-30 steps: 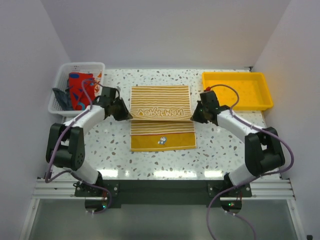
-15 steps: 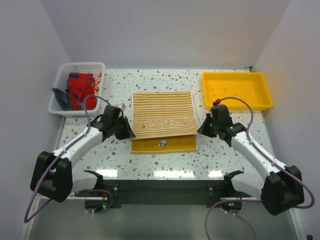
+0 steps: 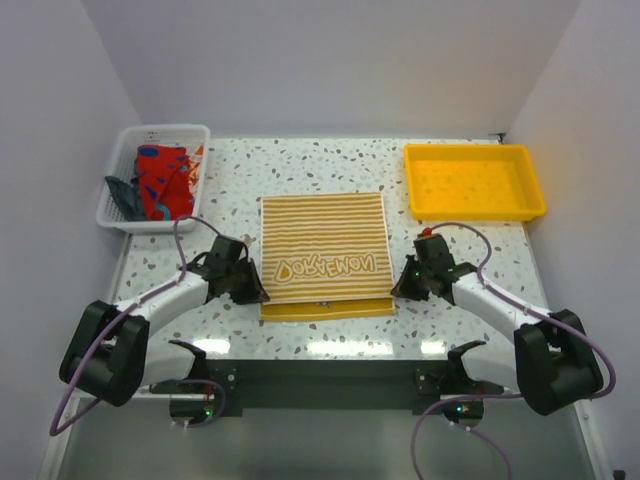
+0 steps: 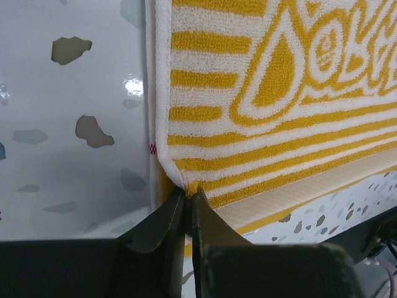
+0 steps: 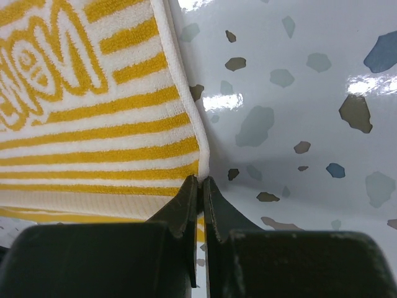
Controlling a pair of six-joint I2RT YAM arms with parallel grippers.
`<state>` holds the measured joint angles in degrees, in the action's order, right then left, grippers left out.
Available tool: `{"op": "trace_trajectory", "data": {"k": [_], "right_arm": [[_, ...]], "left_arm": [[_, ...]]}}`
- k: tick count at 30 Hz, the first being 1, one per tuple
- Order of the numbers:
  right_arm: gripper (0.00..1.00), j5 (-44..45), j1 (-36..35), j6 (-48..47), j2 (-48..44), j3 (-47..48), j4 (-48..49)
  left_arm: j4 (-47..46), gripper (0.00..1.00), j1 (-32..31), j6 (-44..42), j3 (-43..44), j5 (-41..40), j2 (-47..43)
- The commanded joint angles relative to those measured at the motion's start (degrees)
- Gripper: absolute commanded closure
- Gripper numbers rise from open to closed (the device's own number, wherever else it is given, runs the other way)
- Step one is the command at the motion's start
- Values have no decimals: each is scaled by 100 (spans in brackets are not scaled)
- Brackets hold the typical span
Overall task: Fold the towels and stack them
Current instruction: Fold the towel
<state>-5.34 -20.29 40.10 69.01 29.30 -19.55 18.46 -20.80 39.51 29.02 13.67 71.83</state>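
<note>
Next, my right gripper releases the folded layer's corner, now just above the lower layer, at the near edge (image 3: 391,324) (image 5: 200,254) of the lower layer.
A yellow-and-white striped towel (image 3: 325,250) lies in the middle of the table, its far half folded toward me over the near half, with a thin strip of the lower layer showing at the near edge. My left gripper (image 3: 256,292) is shut on the folded layer's near left corner (image 4: 191,184). My right gripper (image 3: 397,288) is shut on its near right corner (image 5: 201,177). Both corners sit low, just above the lower layer. More towels, red-orange (image 3: 160,180) and dark blue (image 3: 122,192), lie crumpled in the basket.
A white mesh basket (image 3: 150,134) stands at the back left. A yellow plastic tray (image 3: 474,180) stands at the back right. Speckled table (image 3: 300,160) surrounds the towel; its near edge lies just below the towel.
Both grippers have pulled the towel's far edge toward me over the near half. The fold now covers almost all of the lower layer, and both arms have come nearer and lower.
</note>
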Motion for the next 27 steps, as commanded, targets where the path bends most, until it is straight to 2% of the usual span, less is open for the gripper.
{"op": "trace_trajectory", "data": {"k": [1, 9, 18, 23, 27], "right_arm": [[100, 420, 61, -90, -46, -38, 39], [100, 411, 61, -204, -221, 321, -391], [100, 385, 34, -564, -695, 1684, -1638], [100, 306, 17, -600, -1152, 1650, -2298], [100, 104, -1, -424, -1487, 1044, -2220]], "left_arm": [[79, 100, 23, -75, -151, -444, -152], [534, 100, 23, -145, 182, -479, -362], [1843, 100, 23, -356, 1817, -664, -652], [2267, 100, 23, -277, 1529, -366, -907], [1979, 100, 23, -136, 835, -59, -1189]]}}
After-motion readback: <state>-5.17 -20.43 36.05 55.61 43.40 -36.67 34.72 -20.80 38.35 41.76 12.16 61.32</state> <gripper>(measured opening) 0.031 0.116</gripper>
